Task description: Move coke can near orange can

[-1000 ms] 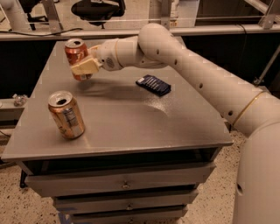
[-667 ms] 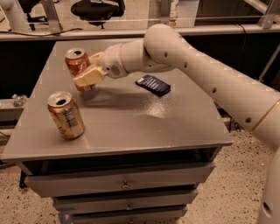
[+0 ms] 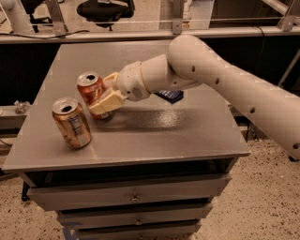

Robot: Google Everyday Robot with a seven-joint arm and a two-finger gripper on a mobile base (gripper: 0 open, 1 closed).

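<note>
Next, my gripper lets go of the coke can on the grey table top, snug [image 3: 105, 134] against the arm-facing side of the orange can.
The coke can [image 3: 91, 90], darker red-orange with a silver top, stands upright in the grip of my gripper [image 3: 106, 99], whose tan fingers [image 3: 108, 101] are shut around its right side. It is low over the grey table top [image 3: 154, 126]; whether it touches the surface I cannot tell. The orange can [image 3: 71, 123], golden-orange with a whitish label panel, stands upright at the table's front left, just left of and in front of the coke can, with a small gap between them. My white arm reaches in from the right.
A dark blue flat packet [image 3: 169, 95] lies on the table behind my wrist, partly hidden by the arm. The table has drawers below its front edge [image 3: 131, 164]. A rail and an office chair [image 3: 105, 9] stand behind the table.
My gripper has carried the coke can from the table's far left toward the front, bringing it close to the orange can. The orange can has not moved.
</note>
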